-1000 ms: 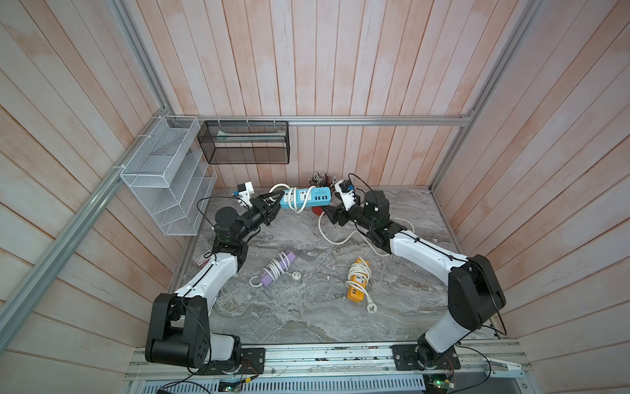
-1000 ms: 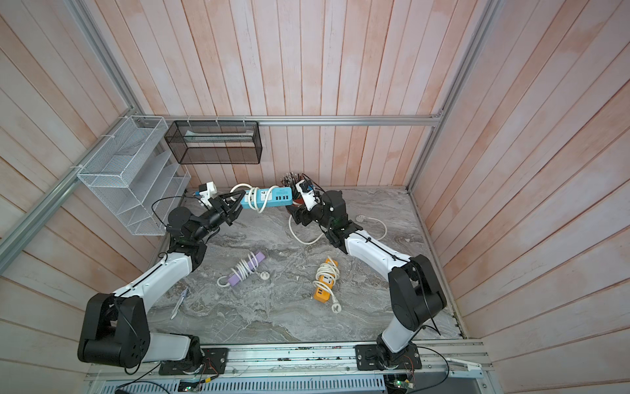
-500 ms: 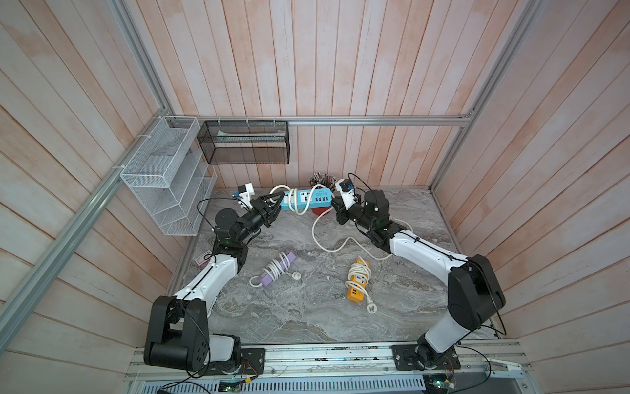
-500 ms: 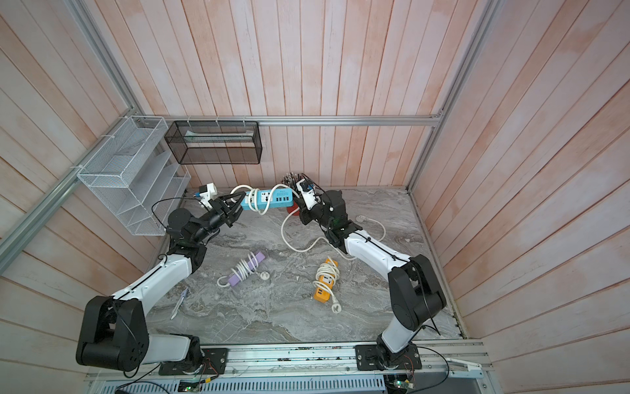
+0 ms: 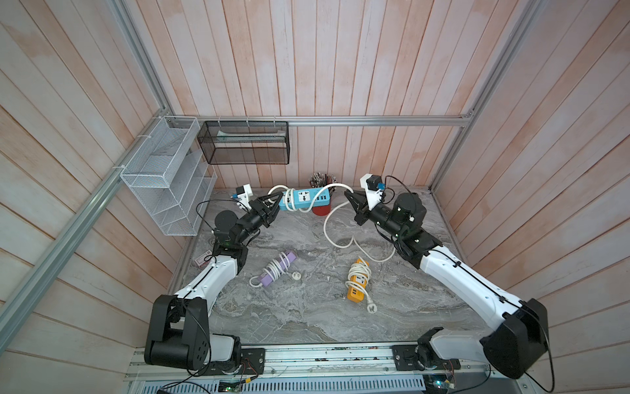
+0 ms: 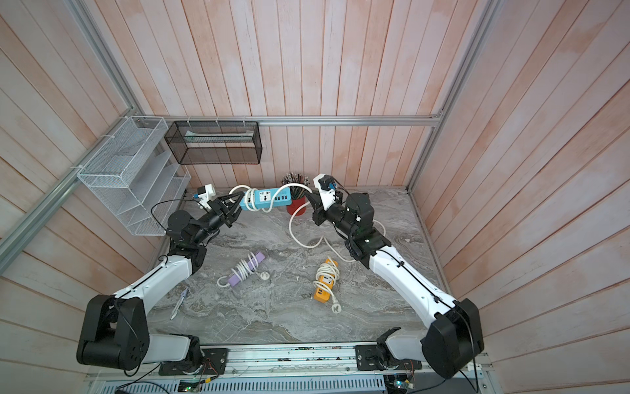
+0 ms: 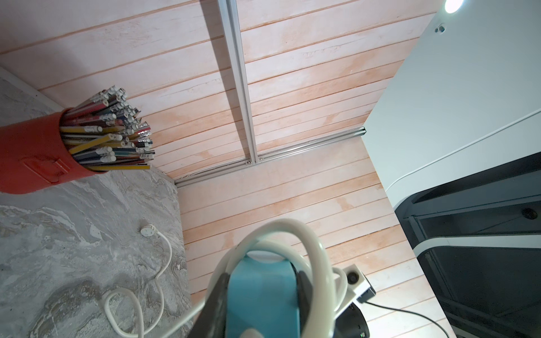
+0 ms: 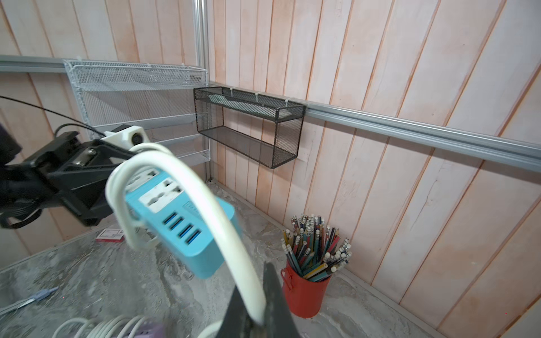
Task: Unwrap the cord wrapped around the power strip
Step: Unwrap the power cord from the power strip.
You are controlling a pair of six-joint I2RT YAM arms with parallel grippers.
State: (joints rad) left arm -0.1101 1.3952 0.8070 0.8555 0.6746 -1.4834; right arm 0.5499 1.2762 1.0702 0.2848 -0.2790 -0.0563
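Next, I release the white cord on the bare table (image 5: pixel 359 211) beside the red cup of pencils with my right gripper.
A light blue power strip (image 5: pixel 305 198) (image 6: pixel 264 198) hangs level above the back of the table, with my left gripper (image 5: pixel 278 201) (image 6: pixel 238 202) shut on its end. In the left wrist view the black fingers (image 7: pixel 219 288) clamp the strip's (image 7: pixel 262 295) two sides. A thick white cord (image 5: pixel 289 201) (image 7: pixel 310 243) loops round the strip twice or so. One strand arcs off to my right gripper (image 5: pixel 347 196) (image 8: pixel 253 281), which is shut on the cord (image 8: pixel 234 248). The slack (image 5: pixel 327 232) lies in a loop on the table.
A red cup of pencils (image 5: pixel 320 210) (image 8: pixel 304 289) stands just behind and below the strip. A purple strip (image 5: pixel 276 269) and an orange strip (image 5: pixel 358 279), both cord-wrapped, lie mid-table. A white wire rack (image 5: pixel 167 177) and a black mesh basket (image 5: pixel 243 143) hang on the walls.
My right gripper has shut on the white cord. The slack on the table has spread into a wider loop. The left gripper keeps its hold on the strip.
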